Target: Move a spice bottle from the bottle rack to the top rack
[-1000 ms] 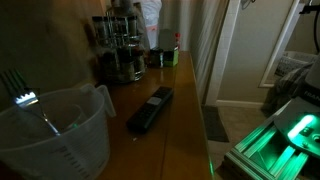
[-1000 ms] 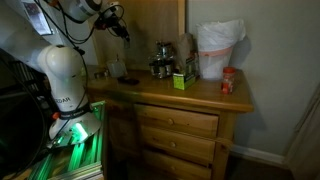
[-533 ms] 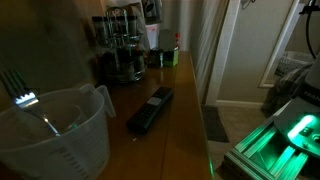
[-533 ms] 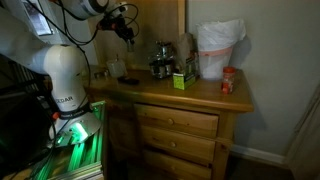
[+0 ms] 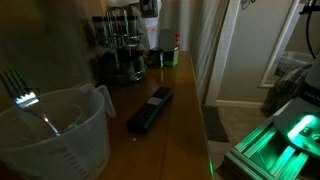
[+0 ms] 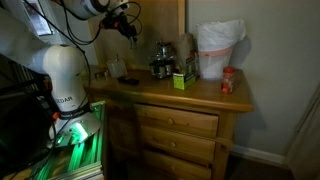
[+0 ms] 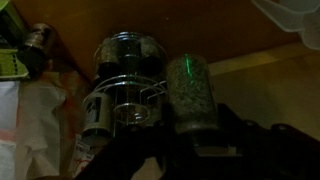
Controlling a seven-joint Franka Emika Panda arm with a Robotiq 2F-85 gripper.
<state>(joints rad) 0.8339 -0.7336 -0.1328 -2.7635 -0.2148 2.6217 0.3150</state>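
Note:
Next, my gripper releases the spice bottle in the top rack's empty slot [image 5: 135, 27] [image 7: 137, 108], on the side that faces the edge of the dresser. The bottle is now in the air beside the rack.
The bottle rack [image 5: 118, 48] is a round two-tier metal stand of dark-lidded jars at the far end of the wooden dresser top; it also shows in the other exterior view [image 6: 162, 62] and in the wrist view [image 7: 125, 85]. Its top rack [image 5: 118, 27] is ringed with jars. My gripper [image 7: 192, 135] is shut on a glass spice bottle [image 7: 190, 92] filled with greenish spice, held in the air beside the rack. In the second exterior view the gripper [image 5: 150, 12] [image 6: 128, 28] hangs above the dresser, higher than the rack. The scene is very dark.
A clear measuring jug [image 5: 55, 135] with a fork in it stands at the near end. A black remote [image 5: 150, 108] lies mid-dresser. A green box [image 6: 182, 80], a white plastic bag [image 6: 217, 48] and a red-lidded jar [image 6: 228, 80] stand past the rack.
The gripper with the bottle has shifted a little toward the rack over the last second. Nothing else moved.

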